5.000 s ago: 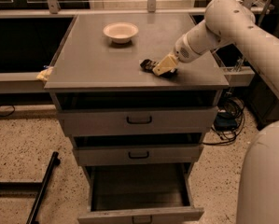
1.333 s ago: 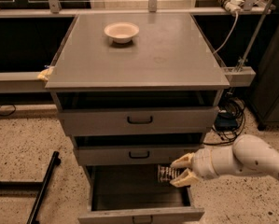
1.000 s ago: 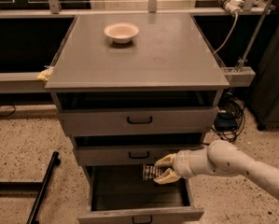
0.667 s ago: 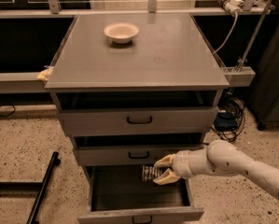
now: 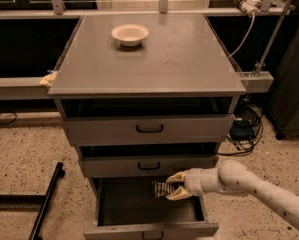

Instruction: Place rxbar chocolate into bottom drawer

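Note:
Next, my gripper lets go of the rxbar chocolate, held just above the drawer's inside, on the bottom drawer's dark bottom [image 5: 173, 200], about halfway between its front and its back.
The bottom drawer [image 5: 149, 230] of the grey cabinet stands pulled out and open, its dark inside showing. My gripper [image 5: 173, 186] reaches in from the right over the drawer's back right part. It is shut on the rxbar chocolate [image 5: 160, 189], a small black bar with pale lettering, held just above the drawer's inside, below the middle drawer [image 5: 149, 166].
A cream bowl [image 5: 130, 34] stands on the cabinet top [image 5: 179, 59] at the back left. The top drawer [image 5: 149, 128] is slightly out. A black bar [image 5: 46, 199] lies on the speckled floor at left. Cables [image 5: 244, 131] lie at right.
My gripper carried the bar from the cabinet top down to the open bottom drawer, then moved left over the drawer. In the last moment it has moved down a little.

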Available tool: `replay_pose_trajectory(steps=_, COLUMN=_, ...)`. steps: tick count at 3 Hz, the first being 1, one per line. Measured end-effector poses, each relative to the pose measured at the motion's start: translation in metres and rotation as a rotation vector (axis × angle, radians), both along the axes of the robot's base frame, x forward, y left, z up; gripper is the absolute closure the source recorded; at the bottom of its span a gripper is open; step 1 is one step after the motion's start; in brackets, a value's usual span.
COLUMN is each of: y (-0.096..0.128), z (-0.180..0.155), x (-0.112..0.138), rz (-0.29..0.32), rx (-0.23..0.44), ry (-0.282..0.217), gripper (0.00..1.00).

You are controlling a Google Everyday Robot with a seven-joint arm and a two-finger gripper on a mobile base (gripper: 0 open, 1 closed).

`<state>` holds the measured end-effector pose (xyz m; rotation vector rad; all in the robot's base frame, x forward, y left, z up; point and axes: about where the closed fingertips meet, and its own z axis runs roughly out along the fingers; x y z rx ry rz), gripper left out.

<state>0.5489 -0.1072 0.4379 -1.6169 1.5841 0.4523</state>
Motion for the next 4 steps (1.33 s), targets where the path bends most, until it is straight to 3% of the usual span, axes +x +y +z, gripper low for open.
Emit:
replay_pose_trajectory(steps=1, y=-0.003, z=-0.052, x=0.015, rz=0.007, rx=0.009, ry=-0.012, gripper=1.0)
replay_pose_trajectory(steps=2, y=-0.003, z=-0.106, x=0.017, rz=-0.011, rx=0.002, ry=0.021, gripper=1.0)
replay_pose_trajectory(steps=3, y=-0.003, z=-0.106, x=0.017, rz=-0.011, rx=0.002, ry=0.021, gripper=1.0)
replay_pose_trajectory(steps=4, y=-0.011, z=-0.135, x=0.018, rz=0.009, rx=-0.086, ry=-0.012, gripper=1.0)
